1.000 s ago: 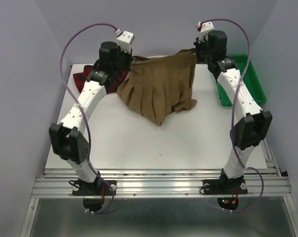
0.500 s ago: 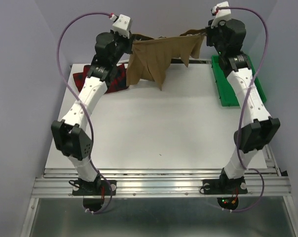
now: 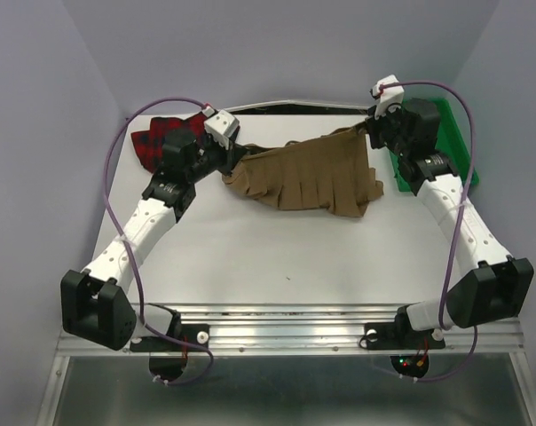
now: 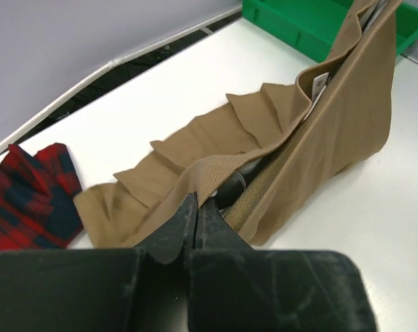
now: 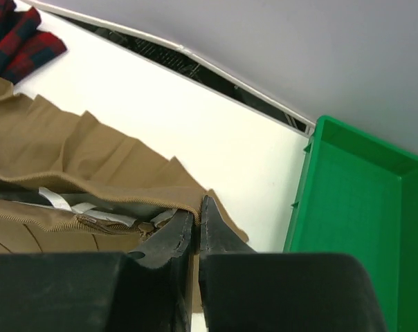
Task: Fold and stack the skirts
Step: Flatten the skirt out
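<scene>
I will use my left gripper to release the tan-brown skirt flat on the white table point(image 3: 305, 186) between the red plaid skirt and green tray.
The tan-brown skirt point(image 3: 308, 173) hangs spread above the far middle of the table, its pleated hem toward the front. My left gripper point(image 3: 235, 160) is shut on its waistband at the left end; the pinch shows in the left wrist view point(image 4: 197, 204). My right gripper point(image 3: 373, 133) is shut on the waistband at the right end, as the right wrist view point(image 5: 197, 211) shows. The skirt also shows in the left wrist view point(image 4: 278, 138) and the right wrist view point(image 5: 70, 149). The red plaid skirt point(image 3: 154, 142) lies crumpled at the far left corner, behind the left arm.
A green plastic tray point(image 3: 456, 142) stands at the far right edge, just behind my right arm; it shows in the right wrist view point(image 5: 361, 207) too. The white table point(image 3: 286, 257) stretches toward the front. Grey walls close the back and sides.
Both grippers have come down and toward the front with the tan skirt, which still hangs in the air between them.
</scene>
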Available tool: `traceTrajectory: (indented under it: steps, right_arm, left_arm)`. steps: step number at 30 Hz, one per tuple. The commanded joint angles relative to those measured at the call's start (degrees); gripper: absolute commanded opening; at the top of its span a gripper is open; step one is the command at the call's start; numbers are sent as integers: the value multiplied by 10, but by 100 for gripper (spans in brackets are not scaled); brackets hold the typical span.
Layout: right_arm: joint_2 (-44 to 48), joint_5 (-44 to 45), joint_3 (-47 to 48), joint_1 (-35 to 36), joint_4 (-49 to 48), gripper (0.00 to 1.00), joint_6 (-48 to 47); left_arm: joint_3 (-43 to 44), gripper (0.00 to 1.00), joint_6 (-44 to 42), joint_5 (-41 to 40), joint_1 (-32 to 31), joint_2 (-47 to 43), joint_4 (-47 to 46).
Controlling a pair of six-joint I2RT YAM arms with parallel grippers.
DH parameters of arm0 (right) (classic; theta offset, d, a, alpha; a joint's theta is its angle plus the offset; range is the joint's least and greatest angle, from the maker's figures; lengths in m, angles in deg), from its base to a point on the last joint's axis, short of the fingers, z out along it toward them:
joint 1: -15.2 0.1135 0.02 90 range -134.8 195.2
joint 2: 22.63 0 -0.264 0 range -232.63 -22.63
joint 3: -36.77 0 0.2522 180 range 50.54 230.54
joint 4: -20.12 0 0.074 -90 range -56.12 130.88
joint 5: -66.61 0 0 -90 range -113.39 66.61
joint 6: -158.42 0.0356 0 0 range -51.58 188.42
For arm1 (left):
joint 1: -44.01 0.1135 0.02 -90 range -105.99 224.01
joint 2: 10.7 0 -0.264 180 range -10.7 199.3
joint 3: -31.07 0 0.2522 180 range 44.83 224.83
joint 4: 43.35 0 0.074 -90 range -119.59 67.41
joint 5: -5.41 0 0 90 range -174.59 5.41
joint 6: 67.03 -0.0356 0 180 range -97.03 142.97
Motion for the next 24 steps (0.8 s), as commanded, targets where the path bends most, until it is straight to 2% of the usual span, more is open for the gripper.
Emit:
traceTrajectory:
  steps: [1,4,7,11,12,14,16,18,22,24]
  right_arm:
    - [29,117,90,-38,-29,1,-29]
    - [21,119,132,-38,-13,1,-21]
    - [1,118,153,-38,-11,1,-26]
    - [-55,137,172,-38,-30,1,-34]
    - [-84,140,178,-38,-37,1,-35]
    - [-120,144,211,-45,-50,1,-35]
    - [-182,154,249,-45,-56,1,-21]
    - [-228,165,328,-56,-54,1,-7]
    - [-334,186,454,-68,-55,1,28]
    - [-357,196,496,-74,-57,1,42]
  left_arm:
    - [51,0,1,-39,31,-87,32]
    - [75,0,1,-11,31,-94,42]
    - [48,0,21,22,31,-103,-17]
    - [56,0,63,-24,30,-58,-58]
    - [66,0,69,-67,30,-39,-59]
    - [100,0,67,-105,30,22,-72]
    - [133,0,59,-103,30,79,-104]
    - [168,0,59,-89,30,117,-133]
    - [339,0,71,-117,30,249,-151]
    - [386,0,67,-130,31,283,-204]
